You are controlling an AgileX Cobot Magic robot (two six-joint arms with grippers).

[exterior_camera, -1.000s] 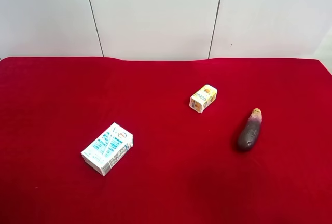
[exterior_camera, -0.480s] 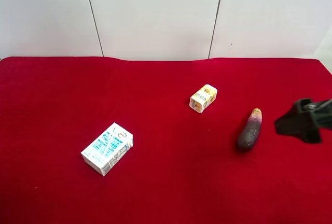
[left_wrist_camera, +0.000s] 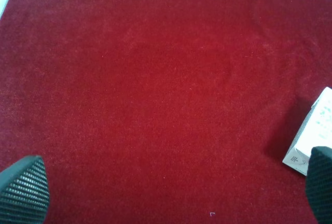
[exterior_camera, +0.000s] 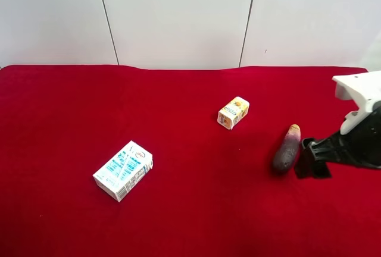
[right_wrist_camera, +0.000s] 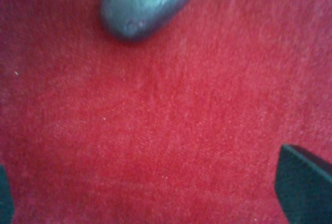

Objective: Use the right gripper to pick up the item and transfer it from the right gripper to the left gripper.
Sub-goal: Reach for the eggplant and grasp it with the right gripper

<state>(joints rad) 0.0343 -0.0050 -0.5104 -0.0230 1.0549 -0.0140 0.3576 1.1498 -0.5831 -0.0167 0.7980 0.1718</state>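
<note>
Next, my right gripper moves to the dark purple item (exterior_camera: 289, 148) and closes across the item near its dark end, away from its pale tip.
The item (exterior_camera: 287, 149), a dark purple eggplant-like toy with a pale tip, lies on the red cloth at the right of the exterior high view. Just to its right and close to it hovers my right gripper (exterior_camera: 312, 160), black under a white housing. In the right wrist view the item's rounded dark end (right_wrist_camera: 145, 1) lies ahead of the right gripper (right_wrist_camera: 155, 193), whose fingers (right_wrist_camera: 306, 187) stand wide apart over bare cloth. My left gripper (left_wrist_camera: 171, 187) is open too, with only red cloth between its ribbed pads (left_wrist_camera: 23, 187). It does not show in the exterior high view.
A white-and-blue carton (exterior_camera: 123, 170) lies at the left of the cloth, and its corner (left_wrist_camera: 311, 136) shows beside one left finger. A small yellow carton (exterior_camera: 233, 112) lies near the middle, left of and behind the item. A white panelled wall (exterior_camera: 178, 19) closes the back.
My right arm has come in from the right edge of the exterior high view and now sits close beside the item. The item and both cartons have not moved.
</note>
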